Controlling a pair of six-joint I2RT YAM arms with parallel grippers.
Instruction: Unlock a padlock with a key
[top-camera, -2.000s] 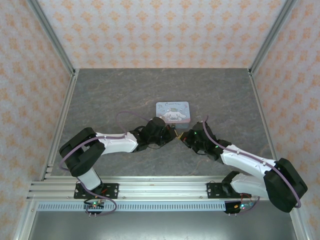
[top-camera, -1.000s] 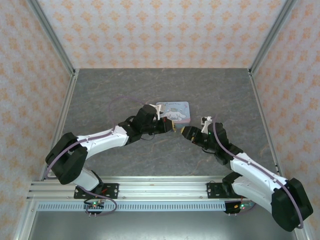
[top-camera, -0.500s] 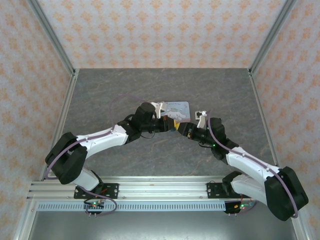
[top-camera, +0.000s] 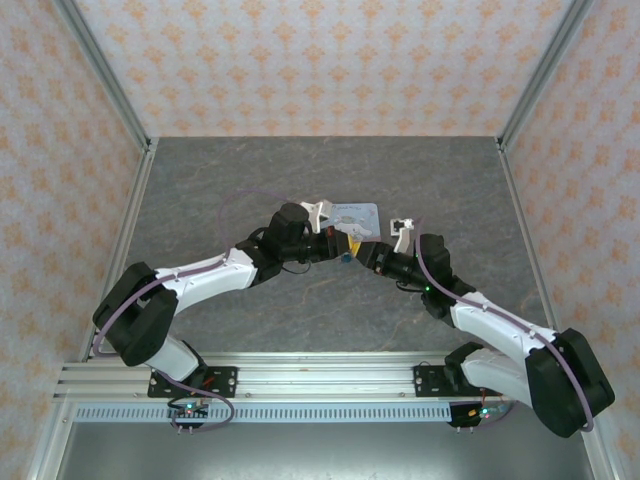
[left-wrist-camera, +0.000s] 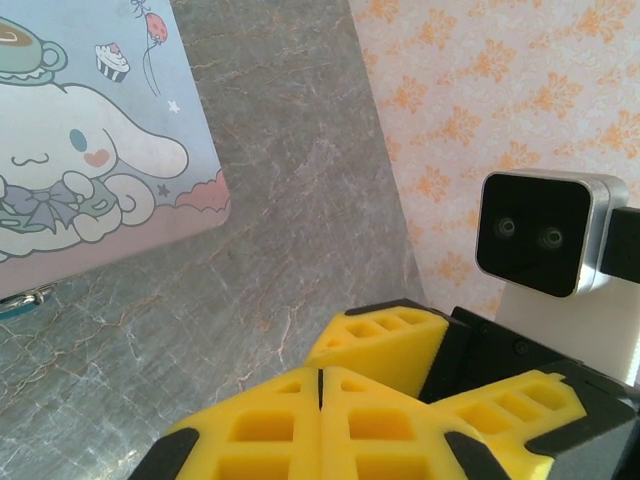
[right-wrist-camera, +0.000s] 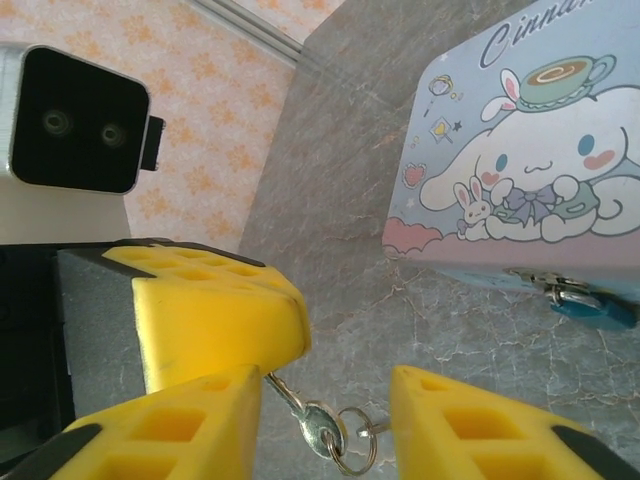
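Observation:
The robot's left gripper covers the key's blade, which must go into the padlock, so next the right gripper takes the key's round head (right-wrist-camera: 321, 425) before the left gripper opens.
The key (right-wrist-camera: 300, 408) sticks out of the tip of my left gripper (right-wrist-camera: 215, 310), which is shut on its blade. The key's round head and split ring (right-wrist-camera: 362, 440) hang free between the fingers of my right gripper (right-wrist-camera: 328, 385). Those fingers stand open on either side of it. The small teal padlock (right-wrist-camera: 585, 306) hangs from the metal hasp on the front edge of the pastel cartoon tin (right-wrist-camera: 520, 170), ahead and to the right of the key. From above, the left gripper (top-camera: 344, 246) and the right gripper (top-camera: 363, 254) meet tip to tip just in front of the tin (top-camera: 352, 214).
The tin lies flat on the grey marbled table (top-camera: 300, 180), near its middle. Patterned walls and metal frame rails (top-camera: 100, 90) close the table in on three sides. In the left wrist view the right gripper's fingers (left-wrist-camera: 385, 335) and its wrist camera (left-wrist-camera: 540, 235) are very near.
The right gripper has moved up to the left gripper's tip and its jaws have opened around the key's head. The left gripper stays shut and has shifted slightly toward the tin.

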